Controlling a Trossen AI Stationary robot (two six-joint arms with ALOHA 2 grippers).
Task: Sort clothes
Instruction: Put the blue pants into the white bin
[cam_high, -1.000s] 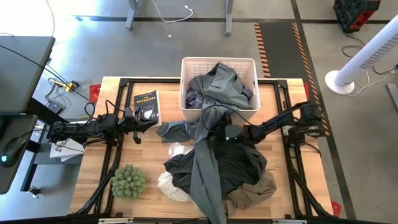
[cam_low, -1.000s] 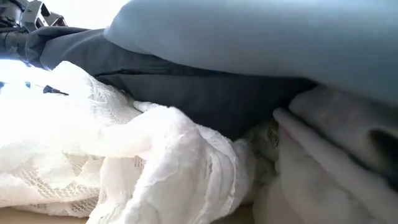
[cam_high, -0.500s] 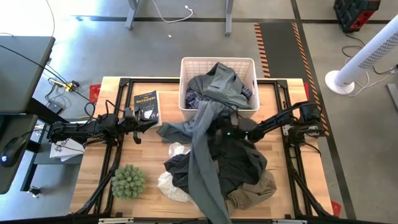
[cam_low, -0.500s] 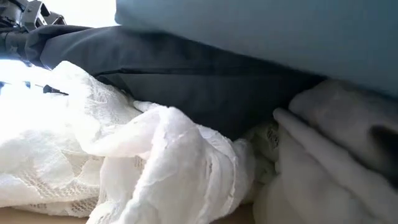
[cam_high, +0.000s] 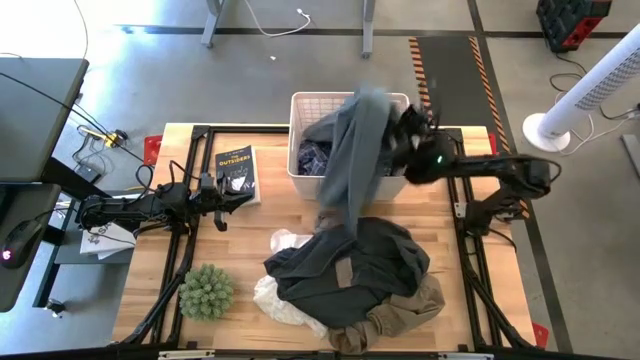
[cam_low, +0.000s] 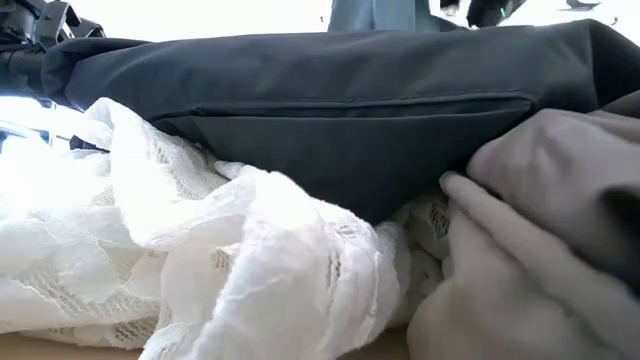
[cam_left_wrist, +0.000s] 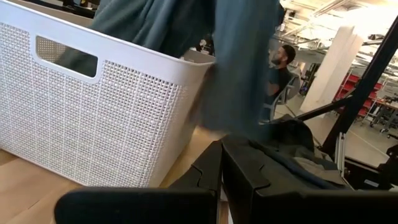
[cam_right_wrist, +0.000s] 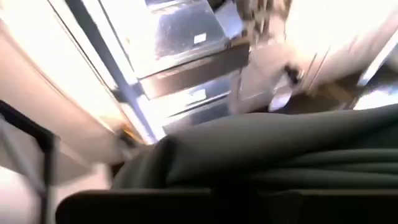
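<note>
Next, my right gripper lets go of the blue pants on top of the clothes inside the white basket (cam_high: 352, 146).
A long pair of blue pants hangs from my raised right gripper (cam_high: 408, 128), which is shut on it over the white basket (cam_high: 300, 105). Its lower end reaches the far edge of the clothes pile (cam_high: 350, 270) on the table. That pile holds a dark grey piece (cam_low: 340, 120), white lacy fabric (cam_low: 200, 250) and khaki trousers (cam_low: 540, 250). More clothes, among them a plaid piece (cam_high: 318, 155), lie in the basket. My left gripper (cam_high: 228, 196) waits shut by a book, at the table's left. My right gripper holds the blue pants by their upper part (cam_high: 385, 112), coming at them from the table's right side. The fabric (cam_right_wrist: 261, 149) bunches in folds across the fingers, which it hides. The garment drapes slack over the basket, its lower end (cam_high: 335, 215) at the pile.
A book (cam_high: 236, 168) lies at the far left of the table, and a round green spiky plant (cam_high: 206, 290) stands at the near left. Black frame rails (cam_high: 462, 200) run along the table's sides. In the left wrist view the basket wall (cam_left_wrist: 93, 124) stands close ahead.
My right gripper has risen from the pile's far edge and gone toward the table's far right, to above the basket, taking the blue pants along. The garment, which lay across the pile down to the near edge, is drawn off it and now hangs over the basket.
</note>
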